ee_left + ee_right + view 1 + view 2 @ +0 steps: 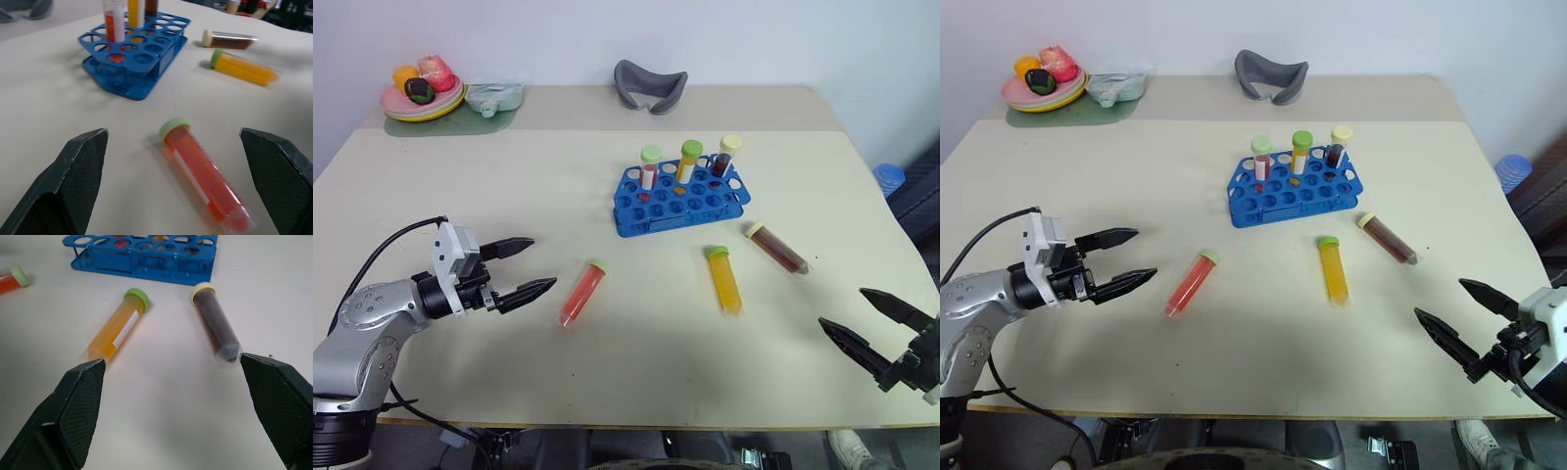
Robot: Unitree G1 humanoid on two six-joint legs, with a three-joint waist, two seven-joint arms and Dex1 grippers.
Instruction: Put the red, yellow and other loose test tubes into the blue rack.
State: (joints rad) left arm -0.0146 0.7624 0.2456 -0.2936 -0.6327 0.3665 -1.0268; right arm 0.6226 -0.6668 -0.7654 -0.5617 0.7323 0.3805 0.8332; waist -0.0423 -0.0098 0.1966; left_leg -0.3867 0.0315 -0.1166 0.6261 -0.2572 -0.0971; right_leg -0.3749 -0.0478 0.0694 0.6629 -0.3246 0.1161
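Note:
Next, my right gripper should go to the brown-red tube with the cream cap and close on the middle of the tube's body [778,249] [215,321].
Three loose test tubes lie flat on the beige table: a red-orange tube [581,293] with a pale green cap, a yellow tube [724,279] with a green cap, and a dark brown-red tube [777,248] with a cream cap. Behind them stands the blue rack [677,200] with three capped tubes upright in its back row. My left gripper [525,267] is open, a short way left of the red-orange tube [201,173] and pointing at it. My right gripper [865,319] is open near the table's front right edge, facing the yellow tube [117,327] and the brown-red tube [217,327].
At the back left, a stack of plates [421,100] with toy food and a pale green dish [494,96] sit on a green mat. A grey curved object [650,85] lies at the back centre. A blue container [889,178] stands beyond the table's right edge.

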